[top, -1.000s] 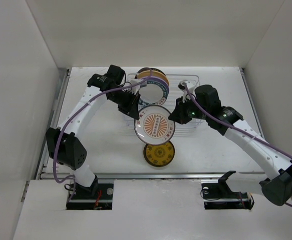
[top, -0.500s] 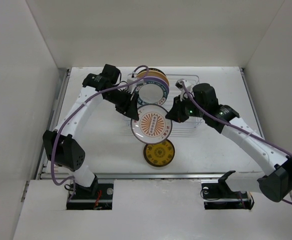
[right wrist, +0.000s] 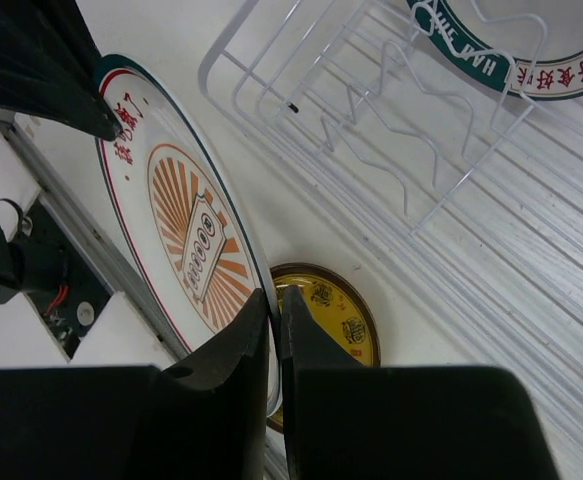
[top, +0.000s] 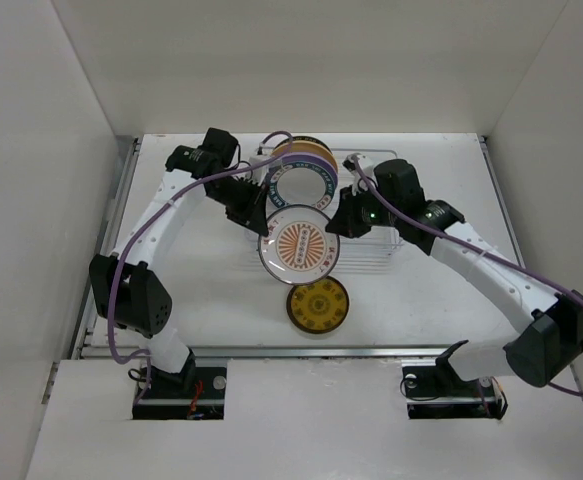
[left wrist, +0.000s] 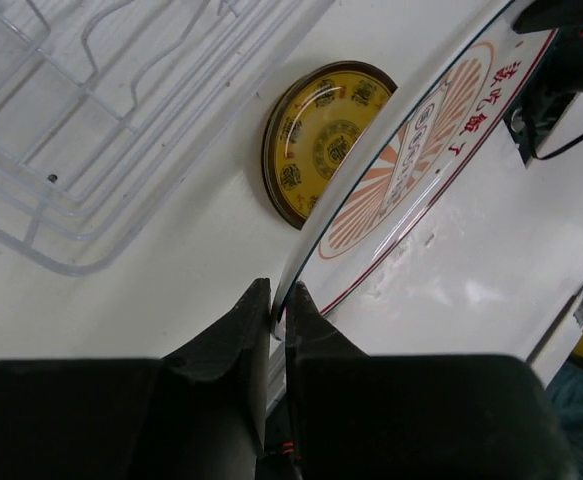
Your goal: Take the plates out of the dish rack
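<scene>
Next, my left gripper sets the white plate with the orange sunburst down for me on the bare table [top: 205, 254] [left wrist: 16, 312] beside the dish rack.
Both grippers are shut on opposite rims of the white plate with the orange sunburst [top: 299, 246] and hold it tilted above the table, in front of the dish rack [top: 376, 250]. My left gripper [top: 263, 228] pinches its left rim [left wrist: 279, 300]. My right gripper [top: 337, 225] pinches its right rim [right wrist: 276, 300]. The yellow plate with dark brown rim and pattern [top: 317, 306] lies flat on the table below. The teal-rimmed plate [top: 296, 186] stands in the rack, with the tan and lilac plates [top: 311, 152] behind it.
The wire rack's front-left corner [left wrist: 61, 250] lies close beside the held plate. The rack's right half shows bare wires [right wrist: 391, 150]. White walls enclose the table on three sides. The arm bases [top: 181, 385] sit at the near edge.
The sunburst plate, held by both grippers, has shifted slightly left and toward the back. Both arms moved with it. The yellow plate has not moved.
</scene>
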Robot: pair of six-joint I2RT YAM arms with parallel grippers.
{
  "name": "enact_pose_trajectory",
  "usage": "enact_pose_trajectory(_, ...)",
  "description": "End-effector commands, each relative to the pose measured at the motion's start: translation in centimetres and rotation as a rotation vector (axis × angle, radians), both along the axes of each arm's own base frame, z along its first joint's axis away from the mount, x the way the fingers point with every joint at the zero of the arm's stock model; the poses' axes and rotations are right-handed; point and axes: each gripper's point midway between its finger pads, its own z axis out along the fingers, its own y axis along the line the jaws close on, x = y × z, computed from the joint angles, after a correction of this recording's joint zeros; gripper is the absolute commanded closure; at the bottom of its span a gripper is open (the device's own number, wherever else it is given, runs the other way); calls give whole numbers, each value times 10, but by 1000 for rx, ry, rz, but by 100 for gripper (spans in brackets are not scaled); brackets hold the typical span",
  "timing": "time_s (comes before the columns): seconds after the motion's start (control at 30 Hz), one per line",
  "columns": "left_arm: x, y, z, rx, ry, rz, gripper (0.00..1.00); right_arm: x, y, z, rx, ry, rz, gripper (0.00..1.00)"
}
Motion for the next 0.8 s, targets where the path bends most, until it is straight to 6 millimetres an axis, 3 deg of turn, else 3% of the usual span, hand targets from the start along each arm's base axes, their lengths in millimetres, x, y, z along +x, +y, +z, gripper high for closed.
enact_pose_trajectory(0.0, -9, -20, 32, -137, 17, 29, 100, 26, 20, 37, 86, -90, -44, 93)
enact_pose_trajectory(0.07, -7, -20, 31, -154, 43, 38, 100, 31, 21, 40, 82, -92, -52, 84)
enact_pose_trajectory(0.3, 5, -16, 25, -160, 75, 101, 100, 39, 14, 26, 43, -68, -120, 76)
enact_pose_trajectory(0.37, 6, -13, 23, -157, 83, 111, 100, 39, 12, 30, 46, -79, -128, 65)
enact_pose_trajectory(0.43, 8, -10, 23, -157, 82, 121, 100, 38, 11, 26, 40, -72, -128, 60)
enact_pose_trajectory(0.47, 7, -10, 20, -154, 91, 122, 100, 38, 12, 26, 45, -65, -132, 49)
enact_pose_trajectory(0.6, 7, -10, 21, -157, 82, 121, 100, 39, 11, 25, 41, -68, -141, 26)
enact_pose_trajectory(0.77, 7, -7, 18, -154, 90, 131, 100, 42, 9, 29, 44, -75, -164, 12)
